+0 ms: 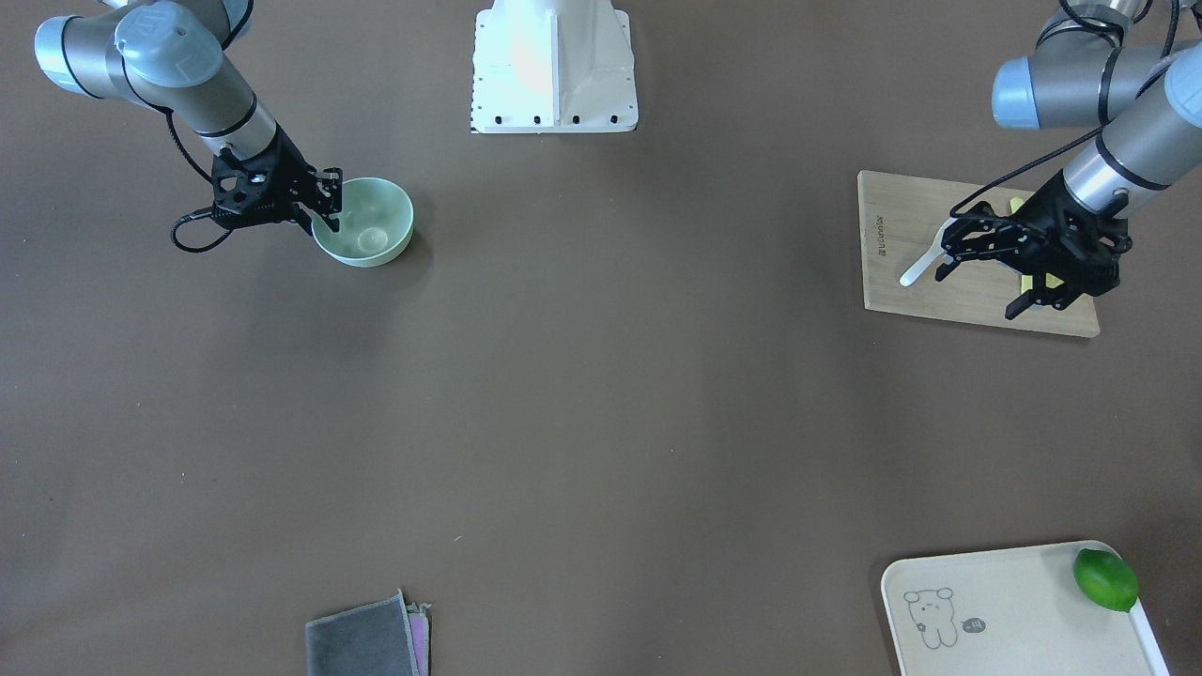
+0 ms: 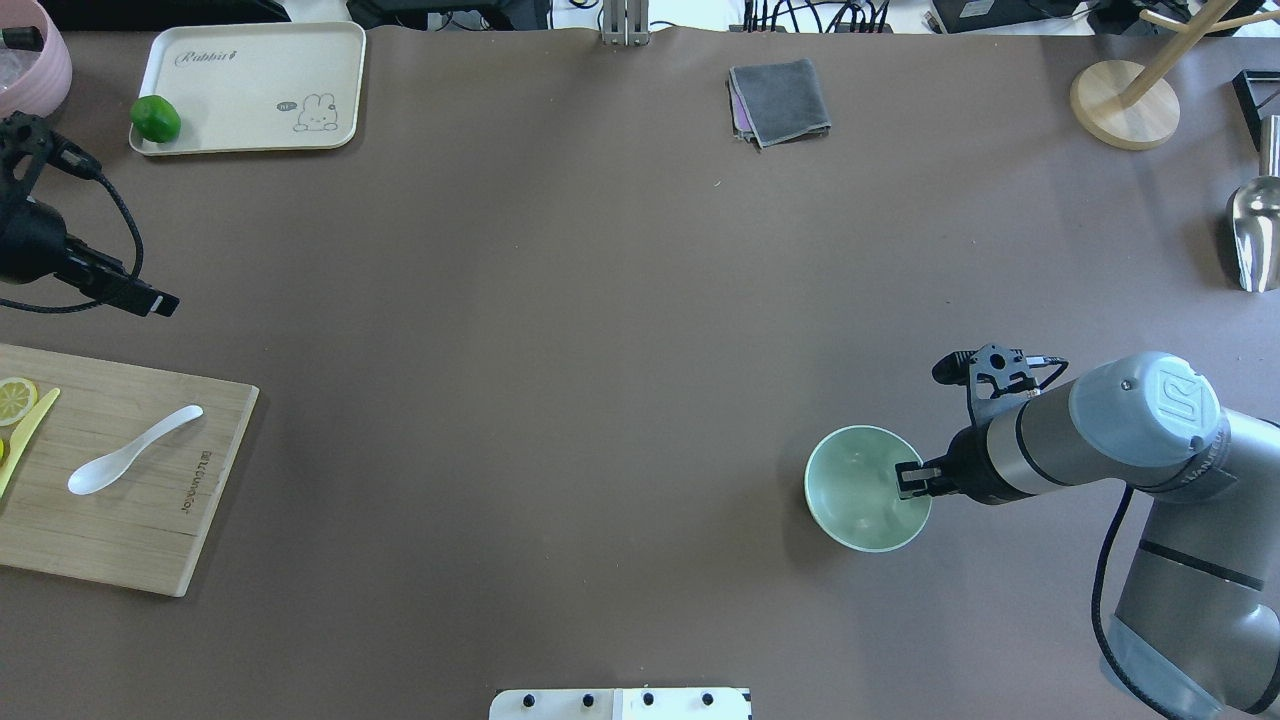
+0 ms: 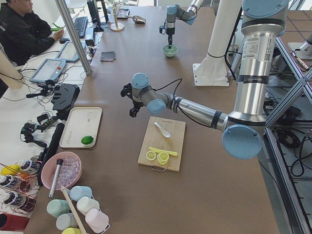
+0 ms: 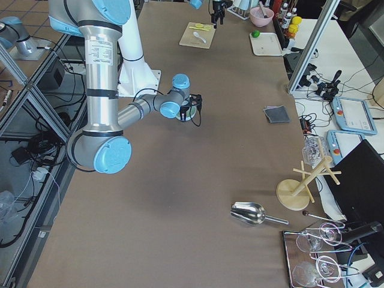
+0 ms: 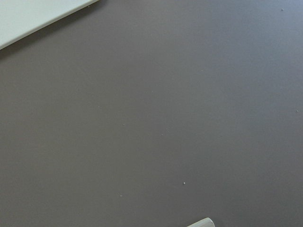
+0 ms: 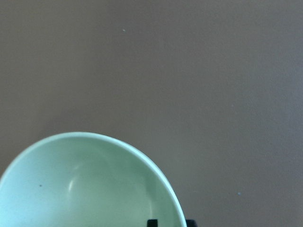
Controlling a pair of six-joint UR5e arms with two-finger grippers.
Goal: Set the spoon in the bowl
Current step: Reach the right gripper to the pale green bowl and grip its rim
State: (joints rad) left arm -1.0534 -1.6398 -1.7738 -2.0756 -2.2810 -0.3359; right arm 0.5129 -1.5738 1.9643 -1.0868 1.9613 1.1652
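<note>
The mint-green bowl will leave my right gripper on the bare table (image 1: 577,311) in front of the white base.
The white spoon (image 1: 925,258) lies on a wooden cutting board (image 1: 901,211), handle toward the table's middle; it also shows in the overhead view (image 2: 130,462). My left gripper (image 1: 981,286) hangs open and empty just beyond the board, clear of the spoon. The mint-green bowl (image 2: 860,490) stands upright and empty on the table on my right side. My right gripper (image 2: 912,478) is closing on the bowl's near rim, one finger inside and one outside. The right wrist view shows the bowl (image 6: 85,189) at the bottom with dark fingertips (image 6: 152,222) at its rim.
A yellow knife (image 2: 25,435) and a lemon slice (image 2: 15,398) lie on the board. A cream tray (image 2: 250,85) with a lime (image 2: 155,118) is far left. A folded grey cloth (image 2: 780,100), a wooden stand (image 2: 1125,105) and a metal scoop (image 2: 1255,230) are far right.
</note>
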